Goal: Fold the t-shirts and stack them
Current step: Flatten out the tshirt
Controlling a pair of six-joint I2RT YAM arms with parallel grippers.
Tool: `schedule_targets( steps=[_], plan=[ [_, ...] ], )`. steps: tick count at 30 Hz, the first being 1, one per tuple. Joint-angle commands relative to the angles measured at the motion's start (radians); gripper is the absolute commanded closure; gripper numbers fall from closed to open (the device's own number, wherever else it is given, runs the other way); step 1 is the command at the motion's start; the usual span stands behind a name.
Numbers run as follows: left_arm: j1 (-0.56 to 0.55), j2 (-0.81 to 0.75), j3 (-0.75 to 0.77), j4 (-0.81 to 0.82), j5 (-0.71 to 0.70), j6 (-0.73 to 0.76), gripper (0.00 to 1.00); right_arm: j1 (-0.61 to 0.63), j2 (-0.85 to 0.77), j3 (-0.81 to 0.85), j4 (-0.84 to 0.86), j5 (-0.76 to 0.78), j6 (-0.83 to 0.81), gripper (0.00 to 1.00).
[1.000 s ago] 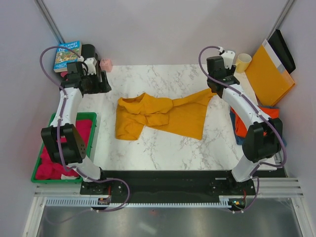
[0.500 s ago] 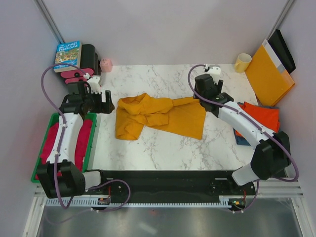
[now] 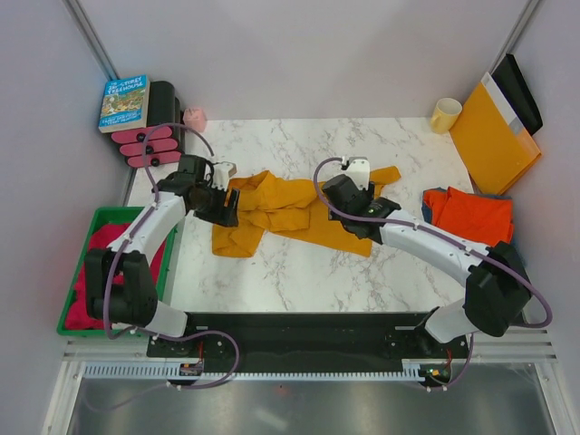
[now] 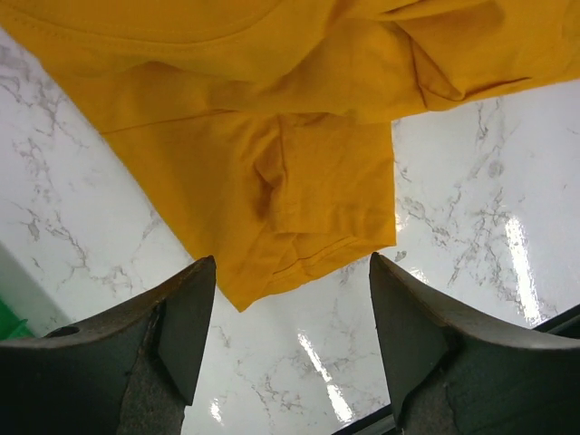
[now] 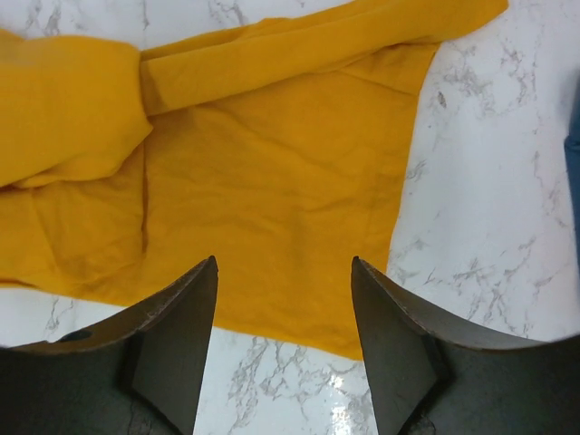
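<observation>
I should close my right gripper on the near corner (image 3: pixel 368 254) (image 5: pixel 357 352) of the mustard-yellow t-shirt, on the side toward the orange-red t-shirt.
The mustard-yellow t-shirt (image 3: pixel 290 213) lies crumpled and partly folded over itself in the middle of the marble table. My left gripper (image 3: pixel 227 205) is open and empty, just above the shirt's left part; in the left wrist view (image 4: pixel 292 272) a sleeve corner (image 4: pixel 299 208) lies ahead of its fingers. My right gripper (image 3: pixel 352 216) is open and empty over the shirt's right half; its wrist view (image 5: pixel 284 267) shows the flat cloth and hem (image 5: pixel 290 181). The orange-red t-shirt (image 3: pixel 471 216) lies at the right edge. A strip of the blue shirt (image 5: pixel 575 172) shows beside it.
A green bin (image 3: pixel 109 212) with red cloth stands off the table's left side. A book (image 3: pixel 124 101), a black and pink holder (image 3: pixel 149 145) and a small pink object (image 3: pixel 194 116) are at the back left. A yellow mug (image 3: pixel 445 115) and the orange envelope (image 3: pixel 494 136) stand at the back right.
Both arms have swung in from the back corners to the yellow shirt, left onto its left part, right onto its right half. The orange-red shirt is now uncovered.
</observation>
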Motion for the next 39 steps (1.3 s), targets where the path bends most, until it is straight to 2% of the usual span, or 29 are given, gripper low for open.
schedule_targets(
  steps=[1,8,15,23,27,35,38,39],
  plan=[
    [-0.036,-0.066,-0.016,0.014,-0.048,0.058,0.27,0.055,-0.012,0.017,-0.052,0.061,0.06,0.32],
    [-0.031,-0.07,-0.114,-0.013,-0.163,0.092,0.32,0.085,-0.033,-0.02,-0.065,0.078,0.106,0.32],
    [-0.016,-0.023,-0.149,-0.033,-0.186,0.069,0.39,0.108,-0.033,-0.035,-0.069,0.093,0.135,0.32],
    [-0.011,0.065,-0.139,-0.015,-0.163,0.051,0.5,0.12,-0.049,-0.049,-0.082,0.108,0.154,0.33],
    [-0.011,0.1,-0.129,-0.021,-0.171,0.048,0.63,0.118,-0.055,-0.052,-0.09,0.12,0.154,0.33],
    [-0.008,0.14,-0.125,-0.019,-0.191,0.051,0.63,0.12,-0.058,-0.055,-0.095,0.128,0.149,0.33],
    [-0.007,0.167,-0.122,-0.018,-0.197,0.052,0.74,0.118,-0.058,-0.055,-0.095,0.128,0.148,0.33],
    [-0.004,0.172,-0.12,-0.019,-0.197,0.057,0.85,0.12,-0.059,-0.056,-0.095,0.125,0.149,0.33]
  ],
)
